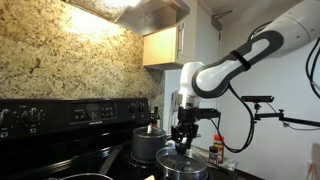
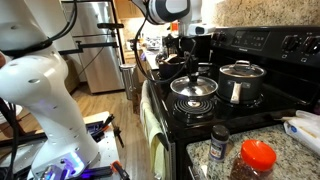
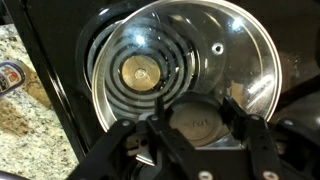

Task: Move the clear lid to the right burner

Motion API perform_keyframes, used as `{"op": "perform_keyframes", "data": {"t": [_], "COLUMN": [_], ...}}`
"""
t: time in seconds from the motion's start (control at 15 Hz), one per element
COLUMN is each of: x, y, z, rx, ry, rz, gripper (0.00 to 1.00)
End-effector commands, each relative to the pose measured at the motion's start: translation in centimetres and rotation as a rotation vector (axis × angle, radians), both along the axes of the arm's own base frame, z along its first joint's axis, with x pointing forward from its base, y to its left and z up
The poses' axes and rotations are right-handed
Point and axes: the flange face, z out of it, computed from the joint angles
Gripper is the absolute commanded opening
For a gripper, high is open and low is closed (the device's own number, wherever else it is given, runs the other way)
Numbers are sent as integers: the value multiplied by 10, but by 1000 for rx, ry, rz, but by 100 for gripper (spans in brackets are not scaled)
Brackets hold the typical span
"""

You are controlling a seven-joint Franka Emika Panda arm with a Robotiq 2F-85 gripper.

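The gripper needs to release the clear lid centred on the front coil burner (image 1: 192,168) (image 3: 141,73), near the counter with the spice jars.
The clear lid (image 3: 190,60) is a round glass lid with a shiny metal rim and a dark central knob (image 3: 198,118). It lies over a front coil burner (image 3: 138,72), whose spiral shows through the glass. It shows in both exterior views (image 1: 181,160) (image 2: 193,88). My gripper (image 3: 197,125) hangs straight above it, one finger on each side of the knob and closed against it. It also shows in both exterior views (image 1: 183,138) (image 2: 190,68).
A dark pot with its own lid (image 2: 241,80) (image 1: 148,142) stands on the burner behind. Spice jars (image 2: 219,145) and a red-capped container (image 2: 256,158) stand on the granite counter beside the black stove. A bottle (image 1: 217,150) stands past the stove's far side.
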Motion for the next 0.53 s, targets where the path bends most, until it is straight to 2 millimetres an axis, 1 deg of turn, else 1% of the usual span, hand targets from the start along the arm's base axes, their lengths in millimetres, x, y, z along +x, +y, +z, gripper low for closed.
{"op": "perform_keyframes", "data": {"t": [0.0,0.27,0.47], "x": [-5,-11,-14], "y": [-17,-29,-35], "z": [9,5,3], "rx": [36,65,71], "ry": [5,16,20], "rz": [0,-23,-36], "gripper": [34,34,34]}}
